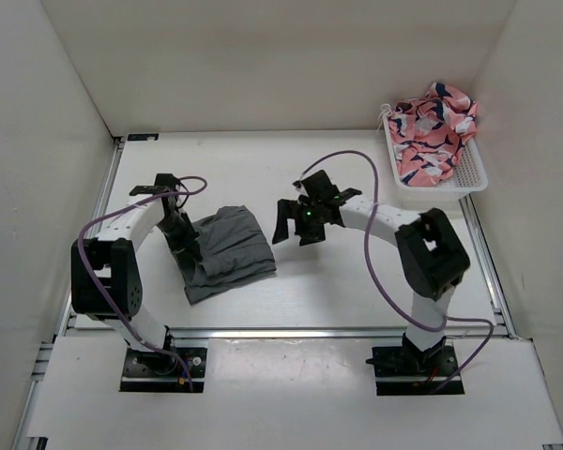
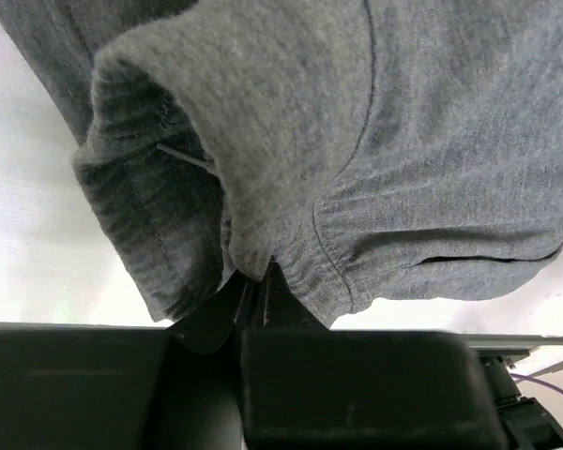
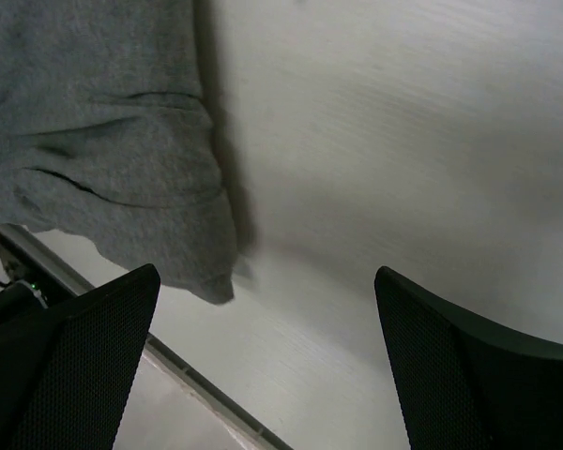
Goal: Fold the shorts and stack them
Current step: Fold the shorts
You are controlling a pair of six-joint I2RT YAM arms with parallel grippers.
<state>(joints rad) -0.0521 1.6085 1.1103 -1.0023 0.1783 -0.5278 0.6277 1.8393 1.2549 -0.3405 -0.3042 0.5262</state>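
The near edge of the grey shorts is at a slant, so next the left gripper will pull the shorts straight toward the middle once the right gripper has pinched their loose corner (image 1: 270, 269).
The plain dark grey shorts (image 1: 227, 251) lie folded on the table left of centre. My left gripper (image 1: 186, 246) is at their left edge, shut on a pinch of the grey cloth (image 2: 253, 253) by the ribbed waistband. My right gripper (image 1: 296, 230) is open and empty, just right of the grey shorts; their corner (image 3: 103, 187) shows in the right wrist view, apart from the fingertips (image 3: 84, 347). The pink shorts with navy and white pattern (image 1: 434, 128) lie crumpled in a basket at the back right.
A white plastic basket (image 1: 469, 180) stands at the back right corner. White walls enclose the table on three sides. A metal rail (image 1: 281, 333) runs along the table's near edge. Purple cables loop over both arms.
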